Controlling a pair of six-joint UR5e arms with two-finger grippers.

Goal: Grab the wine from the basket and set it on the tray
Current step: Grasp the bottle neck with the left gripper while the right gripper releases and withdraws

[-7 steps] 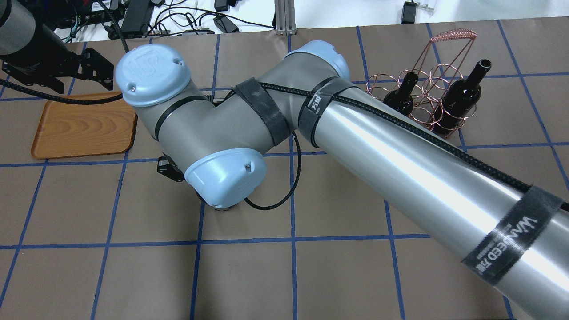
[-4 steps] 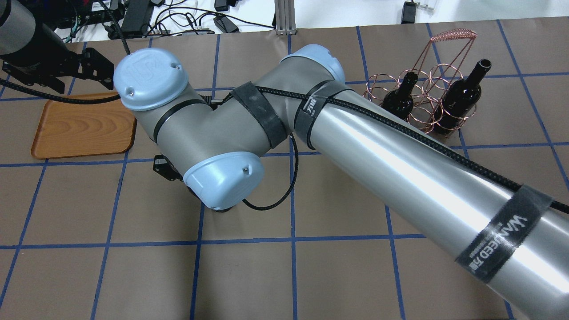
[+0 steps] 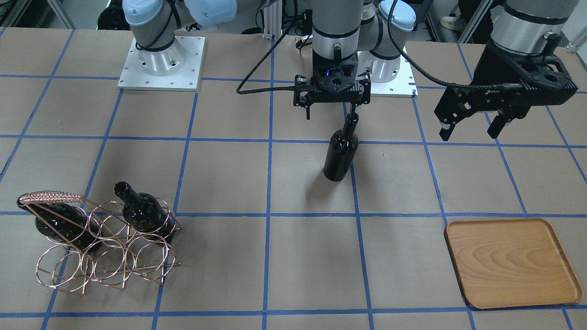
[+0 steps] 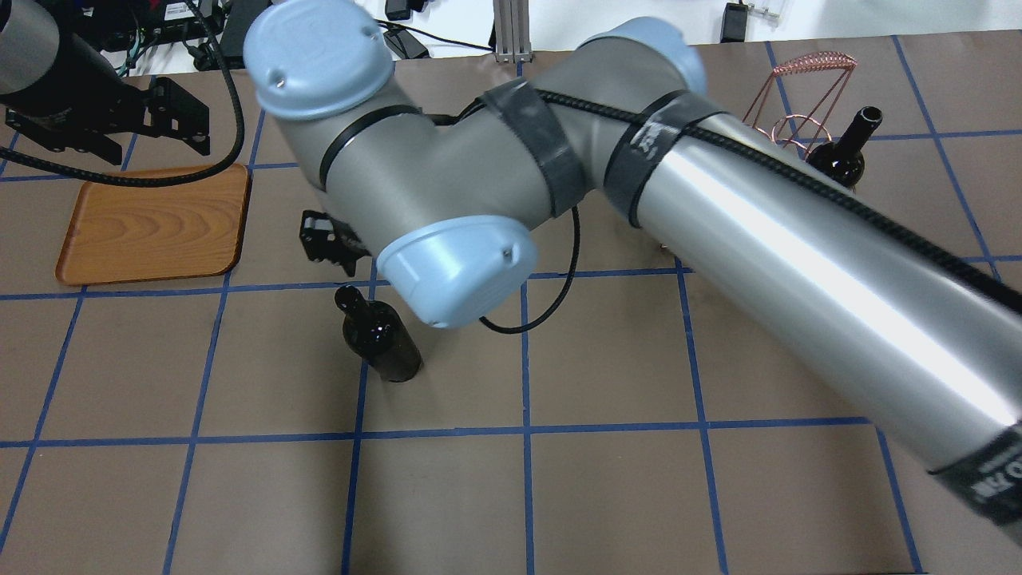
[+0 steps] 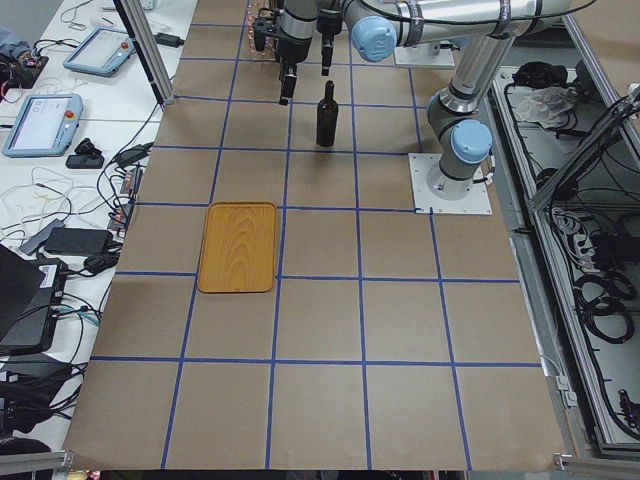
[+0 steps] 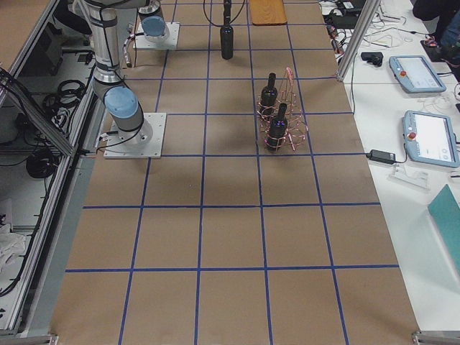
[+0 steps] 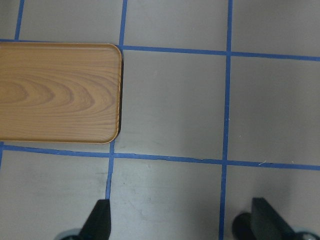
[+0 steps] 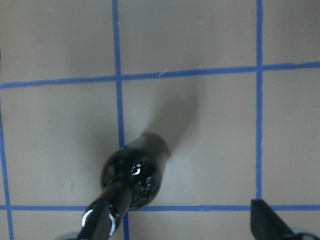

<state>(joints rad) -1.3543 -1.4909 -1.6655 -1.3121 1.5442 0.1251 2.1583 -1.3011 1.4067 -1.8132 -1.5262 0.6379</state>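
Note:
The robot's left gripper will next move to the neck of the wine bottle [image 3: 350,126] that stands alone in the middle of the table and close there.
One wine bottle [image 3: 340,153] stands upright alone on the brown table, in the middle; it also shows in the overhead view [image 4: 382,343]. My right gripper [image 3: 330,112] hovers just above its mouth with the jaws open, and the neck lies below one finger in the right wrist view [image 8: 182,227]. Two more bottles [image 3: 146,213] stand in the copper wire basket [image 3: 105,256]. The wooden tray [image 3: 511,261] lies bare. My left gripper [image 3: 467,130] is open and empty, raised near the tray [image 7: 60,92].
The right arm's big forearm [image 4: 798,263] crosses the overhead view and hides most of the basket [image 4: 814,68]. Both arm bases [image 3: 160,59] stand on the robot's side of the table. Cables and devices lie beyond the table's far edge [image 4: 319,32].
The right arm's wrist has risen and swung towards the far side. That uncovers the bottle, which now stands free on the table. The left arm has hardly moved.

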